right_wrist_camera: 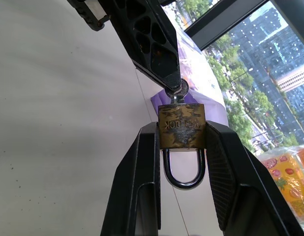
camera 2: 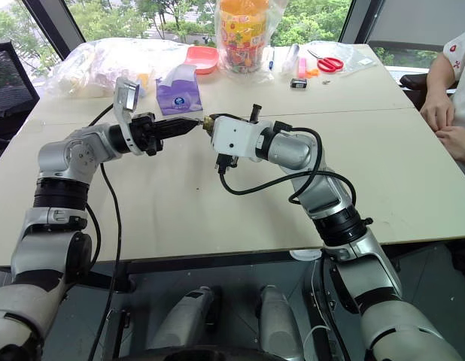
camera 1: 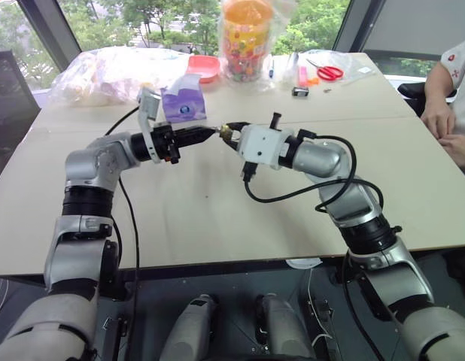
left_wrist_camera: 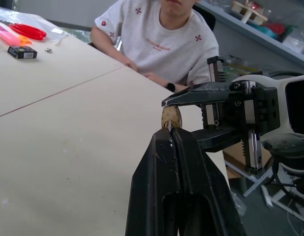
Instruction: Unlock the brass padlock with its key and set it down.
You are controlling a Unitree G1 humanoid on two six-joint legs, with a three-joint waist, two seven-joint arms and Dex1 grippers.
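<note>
The shackle sits between the right gripper's fingers, so the robot's left gripper should leave the key and grab the padlock's body (right_wrist_camera: 181, 126) before the right gripper pulls the shackle.
My right gripper (right_wrist_camera: 182, 129) is shut on the brass padlock (right_wrist_camera: 182, 126), squeezing its scuffed golden body between both fingers. The silvery shackle (right_wrist_camera: 184, 172) is closed and points back toward the wrist. The key (right_wrist_camera: 177, 89) sticks out of the padlock's far face, and my left gripper (left_wrist_camera: 170, 132) is shut on its round head (left_wrist_camera: 171, 117). Both grippers meet tip to tip above the middle of the table (camera 1: 217, 218), left gripper (camera 1: 212, 133) against right gripper (camera 1: 229, 135), with the padlock (camera 1: 226, 133) held well clear of the surface.
A person sits at the table's right edge with hands (camera 1: 443, 120) resting on it. Along the far side stand a purple tissue pack (camera 1: 183, 101), a pink bowl (camera 1: 204, 68), an orange sweets jar (camera 1: 246, 37), red scissors (camera 1: 326, 71), a small black box (camera 1: 299, 92) and plastic bags (camera 1: 104, 71).
</note>
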